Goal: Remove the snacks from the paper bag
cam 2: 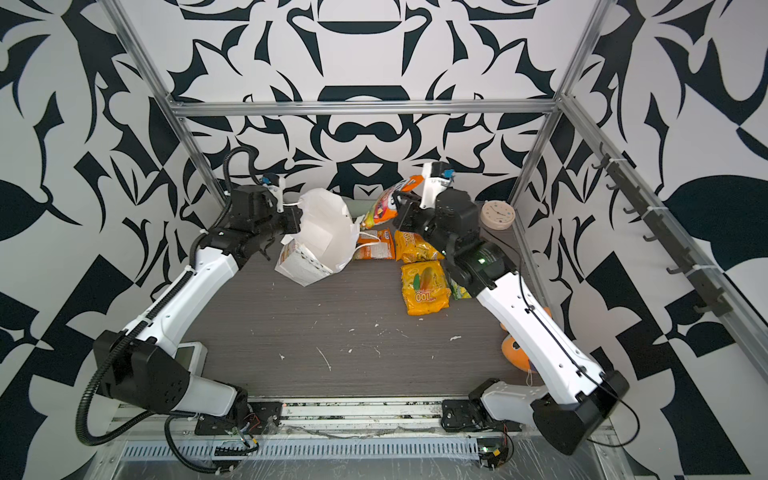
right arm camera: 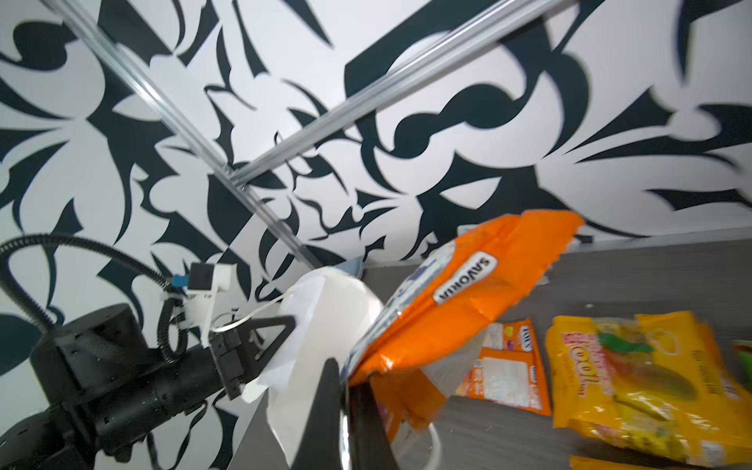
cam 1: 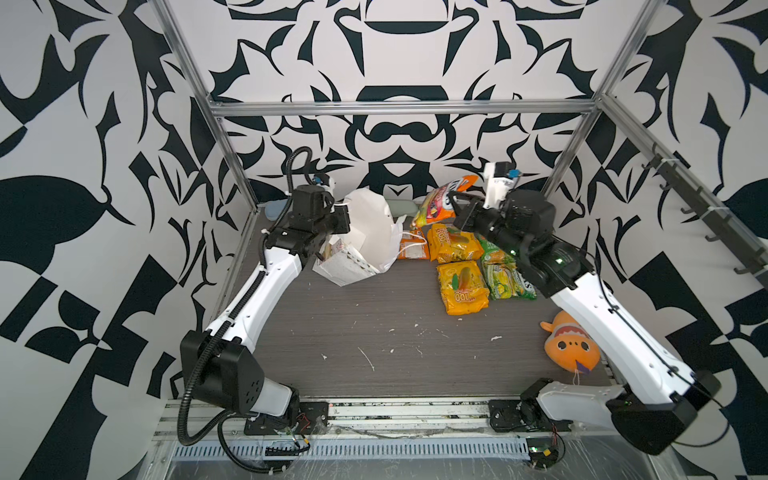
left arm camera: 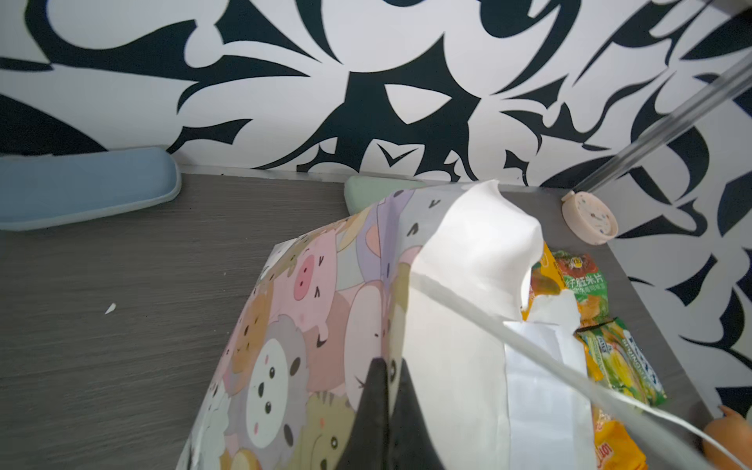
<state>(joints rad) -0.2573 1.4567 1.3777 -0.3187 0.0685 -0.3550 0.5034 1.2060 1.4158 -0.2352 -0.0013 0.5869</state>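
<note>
I should use my left gripper to stand the paper bag upright on the bare table, level with the nearest yellow-orange packet [cam 1: 353,293].
The paper bag [cam 1: 368,232] leans on the table at the back left, its mouth turned up and its white inside showing. My left gripper [left arm camera: 384,364] is shut on the bag's top edge, with the animal faces [left arm camera: 309,309] on the outer side. My right gripper [right arm camera: 346,376] is shut on a corner of an orange snack packet [right arm camera: 468,293], which hangs in the air just right of the bag [cam 1: 440,199]. On the table to the right lie a small orange packet [cam 1: 413,249], two yellow-orange packets [cam 1: 453,243] [cam 1: 461,286] and two green packets [cam 1: 494,249] [cam 1: 509,282].
An orange plush toy [cam 1: 571,345] lies at the right under my right arm. A round cream clock [cam 2: 498,214] stands in the back right corner. A blue pad [left arm camera: 81,191] and a pale green pad [left arm camera: 366,191] rest along the back wall.
</note>
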